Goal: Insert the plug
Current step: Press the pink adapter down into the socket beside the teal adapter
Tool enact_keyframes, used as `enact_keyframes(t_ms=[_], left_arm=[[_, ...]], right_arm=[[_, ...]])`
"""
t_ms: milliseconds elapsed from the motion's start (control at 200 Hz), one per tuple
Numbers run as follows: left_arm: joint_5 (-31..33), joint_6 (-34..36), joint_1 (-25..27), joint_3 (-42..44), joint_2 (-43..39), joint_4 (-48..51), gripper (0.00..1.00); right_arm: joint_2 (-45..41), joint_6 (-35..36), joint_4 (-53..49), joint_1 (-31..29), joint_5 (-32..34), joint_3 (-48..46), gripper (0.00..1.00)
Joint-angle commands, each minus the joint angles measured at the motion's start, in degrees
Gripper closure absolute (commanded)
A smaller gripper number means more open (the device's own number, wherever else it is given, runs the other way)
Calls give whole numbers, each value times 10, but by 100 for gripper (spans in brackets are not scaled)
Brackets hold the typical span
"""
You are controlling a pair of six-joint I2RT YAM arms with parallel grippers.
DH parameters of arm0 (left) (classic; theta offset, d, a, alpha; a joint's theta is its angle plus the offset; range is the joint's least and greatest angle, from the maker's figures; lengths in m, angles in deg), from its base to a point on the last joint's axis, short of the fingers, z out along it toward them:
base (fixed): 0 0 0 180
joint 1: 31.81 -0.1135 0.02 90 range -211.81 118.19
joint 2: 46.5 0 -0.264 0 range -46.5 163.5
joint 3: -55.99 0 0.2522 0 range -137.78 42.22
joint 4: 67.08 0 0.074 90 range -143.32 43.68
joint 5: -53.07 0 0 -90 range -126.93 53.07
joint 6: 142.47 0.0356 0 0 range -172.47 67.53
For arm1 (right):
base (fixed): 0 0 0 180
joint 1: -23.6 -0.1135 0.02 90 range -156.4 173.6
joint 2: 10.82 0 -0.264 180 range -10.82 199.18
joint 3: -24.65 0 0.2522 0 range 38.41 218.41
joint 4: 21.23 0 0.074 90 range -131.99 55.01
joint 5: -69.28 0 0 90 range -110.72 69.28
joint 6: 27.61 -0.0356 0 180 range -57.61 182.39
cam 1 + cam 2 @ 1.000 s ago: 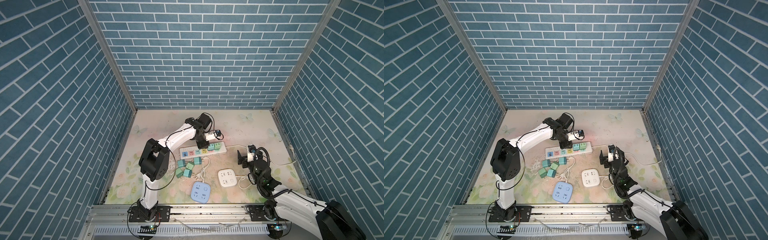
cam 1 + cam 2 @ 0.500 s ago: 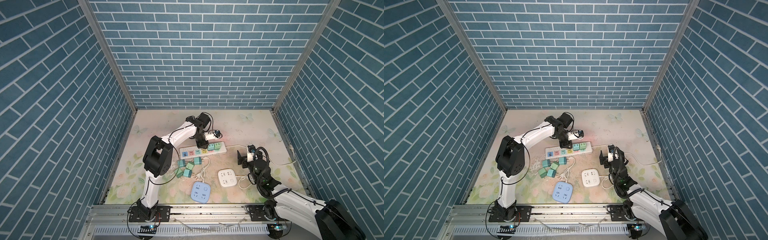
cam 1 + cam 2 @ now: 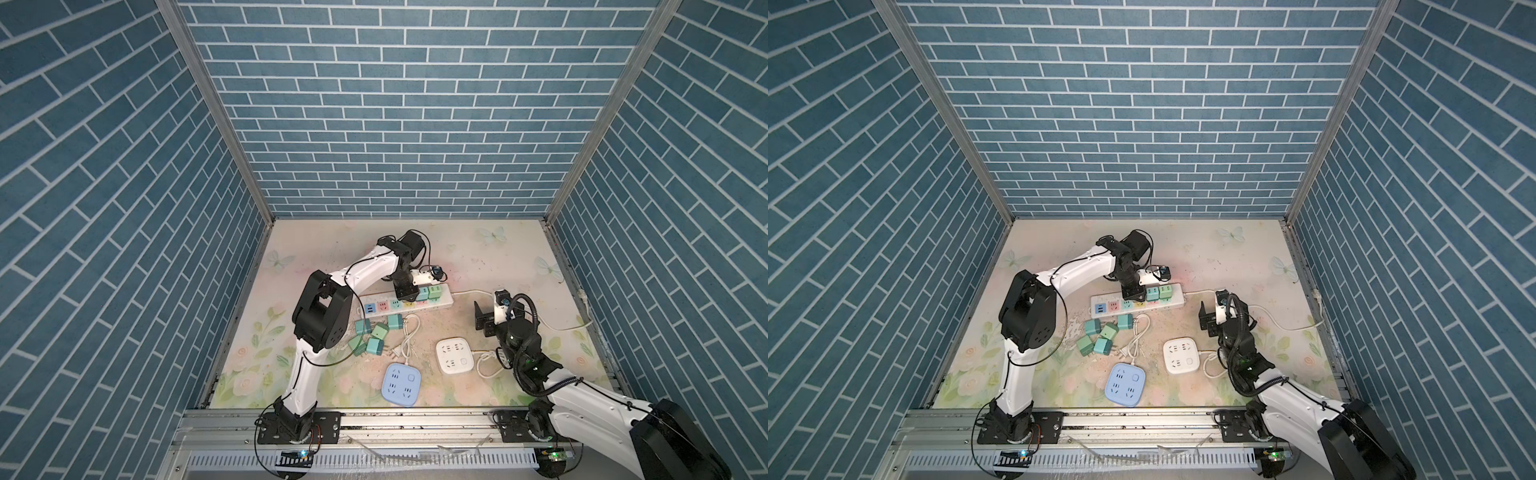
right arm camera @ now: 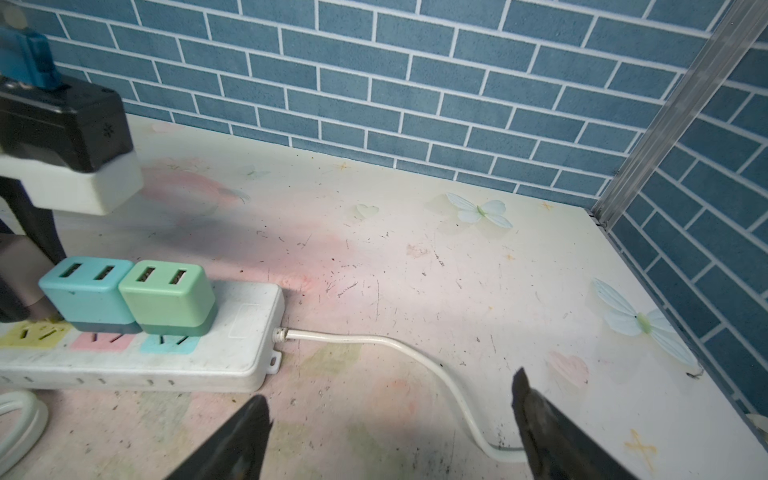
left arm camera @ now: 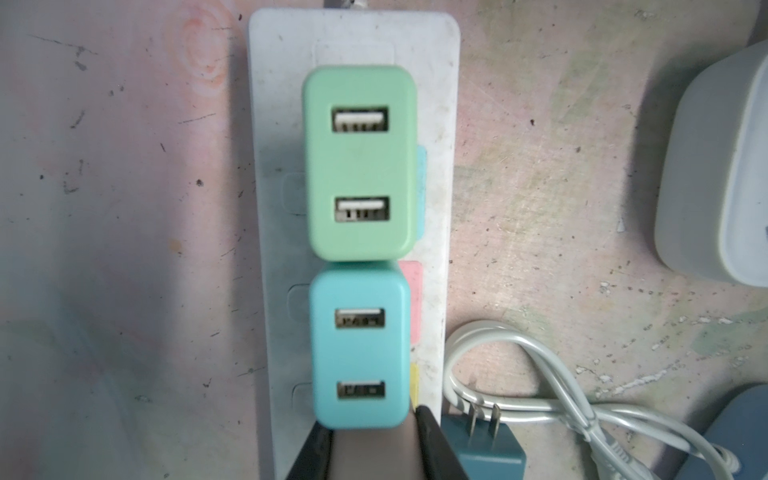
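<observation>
The robot's left gripper will release the grey-brown plug in the white power strip, snug (image 3: pixel 409 296) beside the teal plug.
A white power strip (image 3: pixel 442 301) (image 5: pixel 432 83) lies mid-table with a green plug (image 5: pixel 359 162) (image 4: pixel 166 299) and a teal plug (image 5: pixel 359 345) (image 4: pixel 83 291) seated side by side at its cord end. My left gripper (image 3: pixel 406 296) (image 5: pixel 371 419) points down at the strip beside the teal plug. It is shut on a grey-brown plug (image 5: pixel 374 449) (image 4: pixel 18 266) that stands over the yellow socket; its prongs are hidden. My right gripper (image 3: pixel 482 318) (image 4: pixel 390 386) hovers open and empty to the right of the strip, above its cord (image 4: pixel 415 353).
Several loose teal and green plugs (image 3: pixel 376 336) and a coiled white cable (image 3: pixel 405 338) lie in front of the strip. A white square socket (image 3: pixel 455 356) and a blue one (image 3: pixel 399 384) sit nearer the front edge. Brick walls enclose the table.
The left arm's elbow has shifted slightly while its gripper stayed at the strip. The right arm has not moved.
</observation>
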Motion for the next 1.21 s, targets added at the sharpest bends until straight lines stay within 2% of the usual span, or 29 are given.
enact_keyframes(t_ms=[0, 340, 570, 925, 1200], left_arm=[[8, -4, 2, -13, 20, 12, 100], [3, -6, 3, -10, 34, 7, 100], [10, -9, 3, 18, 32, -33, 100], [4, 2, 3, 1, 63, 5, 100], [13, 2, 4, 9, 72, -1, 100]], right_arm=[[1, -18, 5, 3, -4, 19, 7], [1, -18, 4, 4, -6, 19, 7], [2, -18, 4, 3, -7, 19, 7], [2, -18, 4, 5, -9, 19, 7], [4, -18, 4, 5, -9, 20, 7]])
